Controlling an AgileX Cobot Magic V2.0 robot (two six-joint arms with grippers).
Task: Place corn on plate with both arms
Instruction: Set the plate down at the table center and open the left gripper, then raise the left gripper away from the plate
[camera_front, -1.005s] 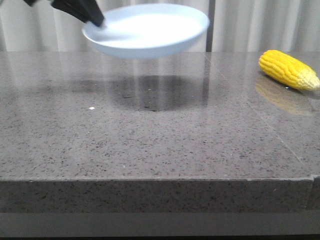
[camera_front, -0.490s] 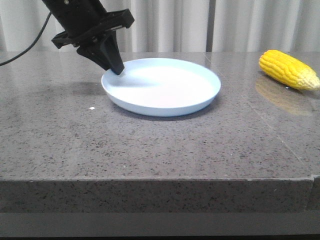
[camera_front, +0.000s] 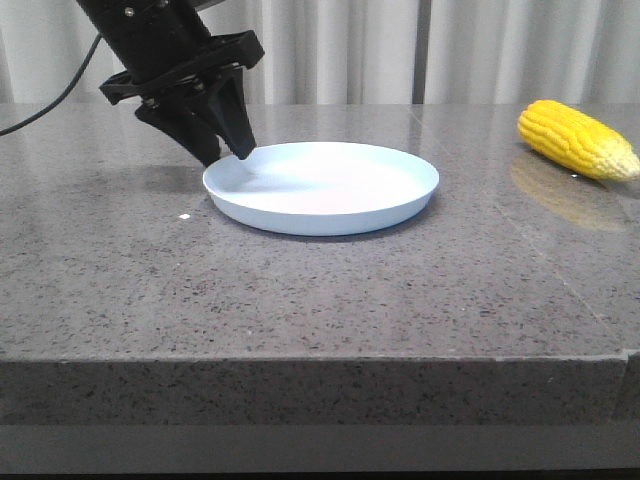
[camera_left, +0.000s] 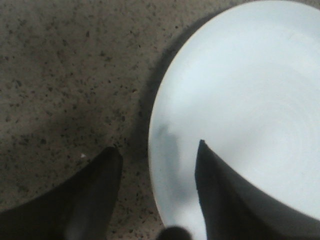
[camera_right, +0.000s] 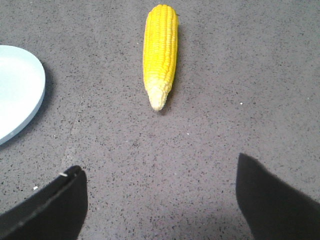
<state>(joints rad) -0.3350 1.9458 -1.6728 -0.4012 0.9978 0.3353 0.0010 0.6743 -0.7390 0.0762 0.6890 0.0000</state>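
The yellow corn is next for my right gripper, which should go to it and close around the corn's middle (camera_front: 577, 139) (camera_right: 160, 52), between its paler tip and its rounded end.
The pale blue plate (camera_front: 330, 190) lies flat on the grey stone table, in the centre. My left gripper (camera_front: 228, 158) is open at the plate's left rim, one finger over the table and the other over the plate's inside (camera_left: 240, 90), with clear gaps to the rim. In the left wrist view the gripper (camera_left: 157, 147) straddles that rim. The yellow corn (camera_front: 575, 138) lies on the table at the far right, paler tip to the right. In the right wrist view the corn (camera_right: 160, 50) lies ahead of my open, empty right gripper (camera_right: 159, 164), tip toward it.
The plate's edge (camera_right: 15, 90) shows at the side of the right wrist view. A black cable (camera_front: 50, 95) trails from the left arm. The table's front edge (camera_front: 320, 362) runs across the front view; curtains hang behind.
The plate came down from the air onto the table with my left gripper, then settled flat. The left jaws have spread apart off the rim. The corn has not moved.
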